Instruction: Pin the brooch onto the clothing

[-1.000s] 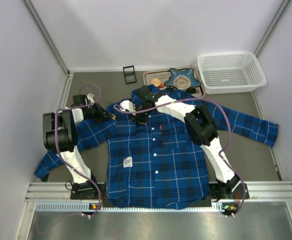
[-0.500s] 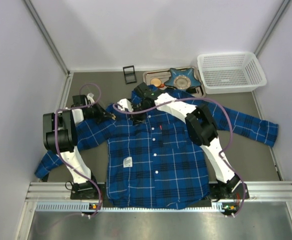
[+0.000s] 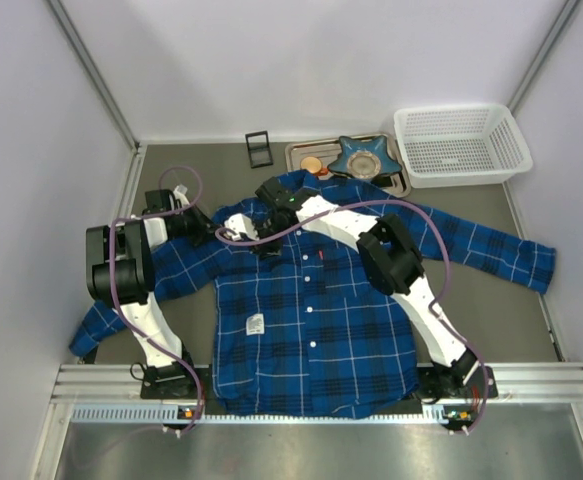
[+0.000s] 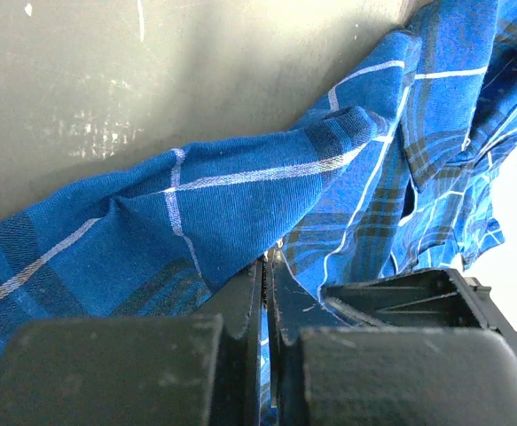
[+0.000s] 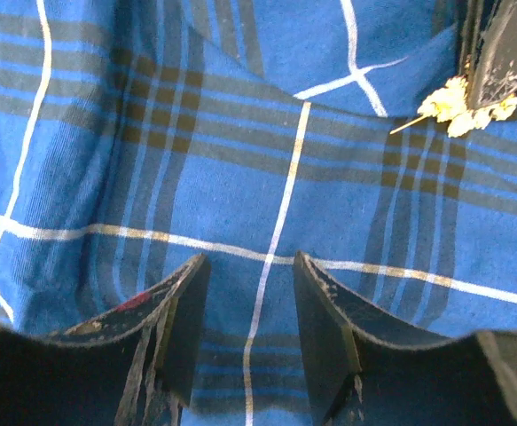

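The shirt is lying flat by the brooch's pin, so the robot's right gripper should pinch up a fold of its cloth (image 5: pixel 260 277) before the left gripper brings the pin in.
The blue plaid shirt (image 3: pixel 311 300) lies spread flat on the table, collar at the far side. My left gripper (image 3: pixel 214 234) is at the shirt's left shoulder. In the left wrist view it (image 4: pixel 270 259) is shut, with folded blue cloth just past its tips. The right wrist view shows the pale gold brooch (image 5: pixel 458 102) pinched at the tip of a black left finger (image 5: pixel 505 49), just above the cloth. My right gripper (image 3: pixel 261 244) reaches across to the same shoulder. It (image 5: pixel 249 262) is open and empty, jaws low over flat plaid cloth (image 5: pixel 267 160).
At the back stand a metal tray (image 3: pixel 299 152) with a blue star-shaped dish (image 3: pixel 363 155) and an orange object (image 3: pixel 312 163), a white basket (image 3: pixel 461 143) and a small black stand (image 3: pixel 259 148). The shirt's sleeves stretch to both sides.
My right gripper has moved left across the collar area, closer to my left gripper. The left arm has not moved.
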### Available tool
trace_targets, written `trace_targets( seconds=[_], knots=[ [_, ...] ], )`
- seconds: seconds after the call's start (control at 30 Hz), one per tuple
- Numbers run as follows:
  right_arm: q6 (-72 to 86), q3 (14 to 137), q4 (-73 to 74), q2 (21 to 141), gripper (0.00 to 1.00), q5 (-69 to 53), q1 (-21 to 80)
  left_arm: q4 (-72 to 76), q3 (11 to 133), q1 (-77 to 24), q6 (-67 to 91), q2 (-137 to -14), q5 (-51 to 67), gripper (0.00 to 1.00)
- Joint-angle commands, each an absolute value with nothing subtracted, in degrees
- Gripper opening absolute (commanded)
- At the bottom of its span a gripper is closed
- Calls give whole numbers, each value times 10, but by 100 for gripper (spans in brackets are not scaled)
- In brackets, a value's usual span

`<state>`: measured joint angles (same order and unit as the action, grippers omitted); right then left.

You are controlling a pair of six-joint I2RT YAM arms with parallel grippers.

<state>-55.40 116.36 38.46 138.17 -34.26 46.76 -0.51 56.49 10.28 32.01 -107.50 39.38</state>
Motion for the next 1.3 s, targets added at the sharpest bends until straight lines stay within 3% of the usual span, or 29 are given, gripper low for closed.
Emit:
trace_targets(
  seconds=[0.0,0.13,0.27,0.4,0.57,0.67,0.7,0.77,0.97,1.27],
  knots=[
    [-588,1175,384,1393,45,-309,470,13,566,101,318,-1061,402,0],
    [-598,1177,400,1400,43,-287,473,12,570,102,317,-1064,403,0],
    [-613,1192,419,1413,30,-274,475,16,570,101,319,-1064,407,0],
    [-617,1200,429,1417,0,-274,475,25,571,102,322,-1063,417,0],
    [-580,1215,427,1410,0,-283,478,27,570,100,320,-1058,421,0],
    [-556,1228,426,1398,21,-280,476,26,567,100,320,-1057,418,0],
    [-549,1229,426,1395,33,-282,475,26,566,100,320,-1056,419,0],
    [-530,1234,426,1390,38,-286,472,26,565,101,320,-1056,420,0],
    [-523,1228,427,1395,37,-289,466,33,563,101,323,-1052,424,0],
    [-526,1232,426,1419,26,-291,468,50,558,100,337,-1047,439,0]
  ],
)
